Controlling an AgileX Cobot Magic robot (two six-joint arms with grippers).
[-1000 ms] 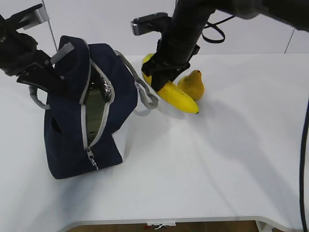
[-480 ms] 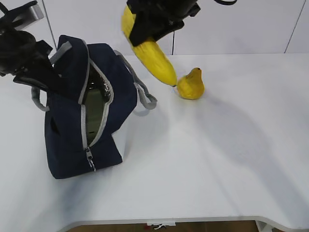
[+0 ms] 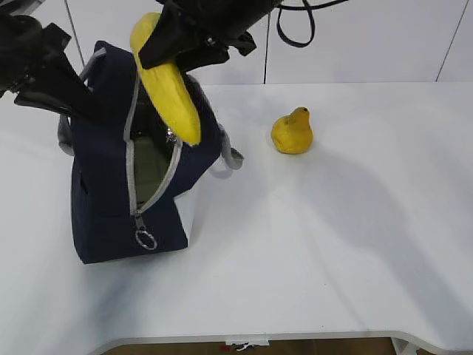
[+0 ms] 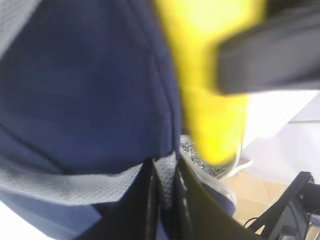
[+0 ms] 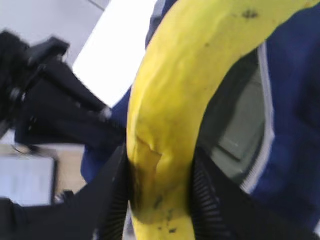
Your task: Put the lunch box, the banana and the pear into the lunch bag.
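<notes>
The robot's right gripper should release the banana inside the lunch bag (image 3: 142,171) (image 5: 217,131), next to the sage-green lid of the lunch box. The banana now hangs tip-down over the bag's opening.
The navy lunch bag (image 3: 111,185) stands at the left with its zipper open. My left gripper (image 3: 63,89) is shut on its grey handle (image 4: 75,182), the webbing pinched between the jaws of the left gripper (image 4: 165,175). My right gripper (image 3: 185,37) is shut on the banana (image 3: 171,92), which hangs tip-down over the bag's opening; the right wrist view shows the banana (image 5: 190,75) clamped in that gripper (image 5: 160,200). The lunch box's sage-green lid (image 3: 150,159) shows inside the bag. The pear (image 3: 293,133) sits on the table to the right.
The white table (image 3: 332,244) stretches right and forward of the bag. The bag's second grey handle (image 3: 230,151) hangs toward the pear. The zipper's ring pull (image 3: 145,239) dangles at the bag's front. A white wall stands behind.
My right gripper has lifted the banana from beside the pear and carried it left, over the bag's opening. The left gripper has held the handle, shifting the bag's top slightly.
</notes>
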